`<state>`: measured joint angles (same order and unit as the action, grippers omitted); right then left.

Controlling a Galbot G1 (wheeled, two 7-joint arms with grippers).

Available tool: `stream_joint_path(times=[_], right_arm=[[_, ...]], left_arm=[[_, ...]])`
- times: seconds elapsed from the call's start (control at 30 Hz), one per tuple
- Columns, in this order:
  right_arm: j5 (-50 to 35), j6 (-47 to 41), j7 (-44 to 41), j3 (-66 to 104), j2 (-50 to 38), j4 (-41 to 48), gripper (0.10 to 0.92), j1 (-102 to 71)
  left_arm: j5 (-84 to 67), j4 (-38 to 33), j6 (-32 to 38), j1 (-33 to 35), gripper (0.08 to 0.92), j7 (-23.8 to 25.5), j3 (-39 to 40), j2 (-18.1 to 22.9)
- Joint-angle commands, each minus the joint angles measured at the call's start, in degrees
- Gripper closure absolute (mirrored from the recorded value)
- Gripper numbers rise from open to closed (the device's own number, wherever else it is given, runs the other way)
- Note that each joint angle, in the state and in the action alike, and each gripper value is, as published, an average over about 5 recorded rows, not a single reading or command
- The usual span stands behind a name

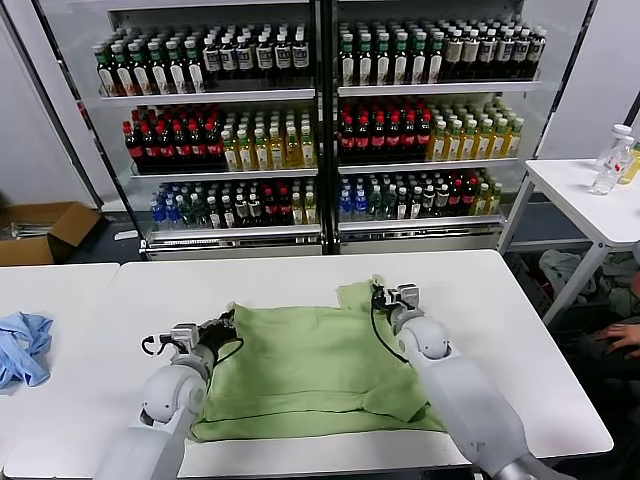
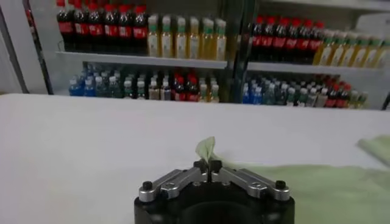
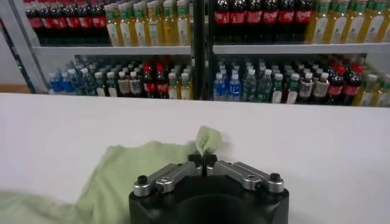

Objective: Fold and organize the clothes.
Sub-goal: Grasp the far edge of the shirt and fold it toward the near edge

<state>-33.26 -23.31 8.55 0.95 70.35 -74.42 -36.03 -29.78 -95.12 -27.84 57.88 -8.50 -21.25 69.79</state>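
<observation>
The robot's left gripper needs to release the far corner of the shirt at the shirt's side edge (image 1: 215, 372), just beyond the shirt's doubled-over near strip.
A pale green shirt (image 1: 310, 365) lies spread on the white table (image 1: 300, 275), plain side up, with its near edge partly doubled over. At the shirt's far left corner my left gripper (image 1: 226, 324) is shut on a pinch of the cloth; in the left wrist view a green tuft (image 2: 206, 148) sticks up between its closed fingertips. My right gripper (image 1: 381, 297) is shut on the far right corner, near a sleeve (image 1: 357, 296). The right wrist view shows a green fold (image 3: 207, 140) pinched in the right gripper (image 3: 202, 158).
A blue cloth (image 1: 24, 345) lies on the neighbouring table at the left. Drink coolers (image 1: 320, 120) full of bottles stand behind the table. A small white table (image 1: 590, 190) with bottles stands at the right, and a cardboard box (image 1: 40, 232) sits on the floor at the left.
</observation>
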Motion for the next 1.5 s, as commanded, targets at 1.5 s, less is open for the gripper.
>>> stream_joint_path(times=[1.5], right_arm=[[14.1,1.4,3.8,20.4,-8.1,-47.5,0.630,-48.3]], left_arm=[[18.1,-28.1,4.3,31.3,0.739,2.0,-7.4,4.2]])
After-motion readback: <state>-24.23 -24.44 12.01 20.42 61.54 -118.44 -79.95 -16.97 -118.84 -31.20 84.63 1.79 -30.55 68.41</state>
